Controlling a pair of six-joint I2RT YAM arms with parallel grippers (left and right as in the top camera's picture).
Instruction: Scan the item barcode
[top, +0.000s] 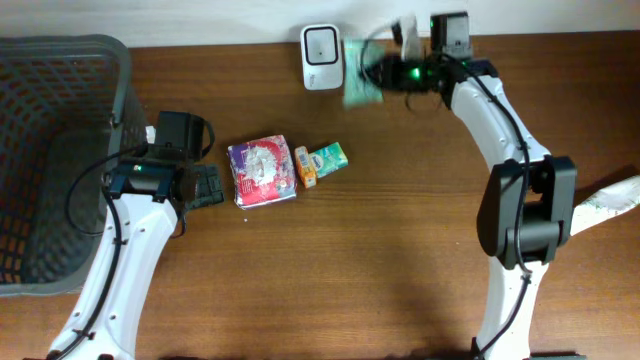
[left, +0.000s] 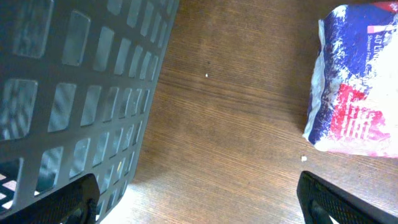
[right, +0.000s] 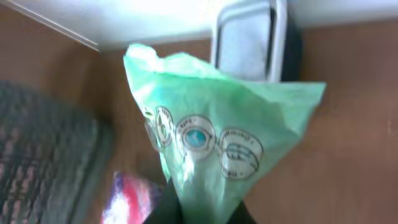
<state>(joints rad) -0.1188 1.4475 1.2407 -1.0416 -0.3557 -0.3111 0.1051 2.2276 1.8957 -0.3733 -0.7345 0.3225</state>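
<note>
My right gripper is going to let go of the pale green packet against the white packet (top: 591, 190) that lies beside my right arm.
A pale green plastic packet (top: 360, 76) with round printed emblems hangs in the air just right of the white barcode scanner (top: 321, 44) at the table's back edge. My right gripper (top: 386, 72) is shut on the packet's lower end. In the right wrist view the packet (right: 217, 124) fans out above my gripper (right: 205, 213), with the scanner (right: 249, 43) directly behind it. No barcode shows on the face I see. My left gripper (top: 205, 185) rests low beside the basket, open and holding nothing; its fingers (left: 68, 200) stand far apart over bare wood.
A dark grey mesh basket (top: 60, 60) fills the left side and appears as the basket (left: 74, 81) close to the left gripper. A purple, red and white packet (top: 263, 170), an orange box (top: 305, 166) and a teal box (top: 329, 158) lie mid-table.
</note>
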